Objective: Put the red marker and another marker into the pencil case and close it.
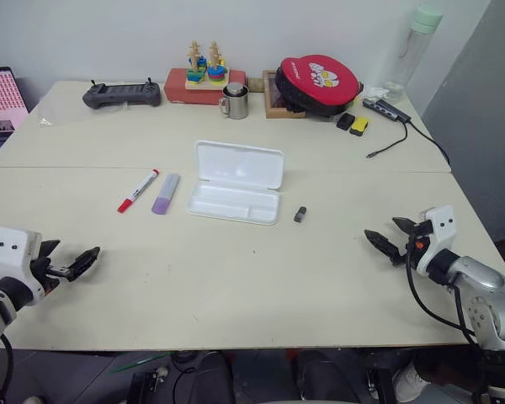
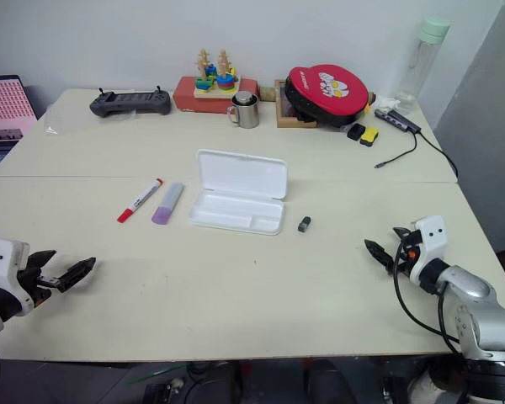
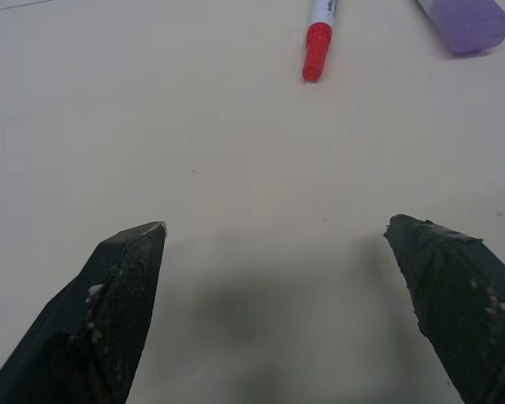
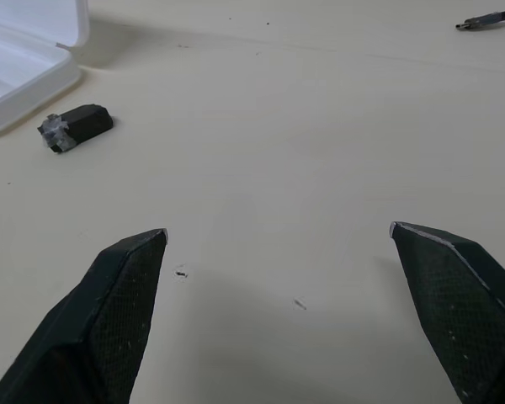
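Next, my left gripper goes to the near-end cap (image 1: 125,205) (image 3: 316,52) of the red marker and closes there.
The white pencil case (image 1: 236,202) lies open in the middle of the table, its lid (image 1: 240,163) folded back away from me. Left of it rests the lilac marker (image 1: 166,194), and further left the red marker (image 1: 138,190), both flat on the table. My left gripper (image 1: 77,261) hovers open and empty near the front left edge, well short of the markers; its wrist view shows the red cap (image 3: 316,50) and the lilac marker's end (image 3: 466,22) ahead. My right gripper (image 1: 389,239) stands open and empty at the front right, far from the case (image 4: 21,59).
A small black block (image 1: 300,215) lies just right of the case. Along the back stand a black controller (image 1: 122,93), a red box with a stacking toy (image 1: 205,77), a metal mug (image 1: 234,101), a red round pouch (image 1: 318,82), a bottle (image 1: 411,49) and a cable (image 1: 396,143).
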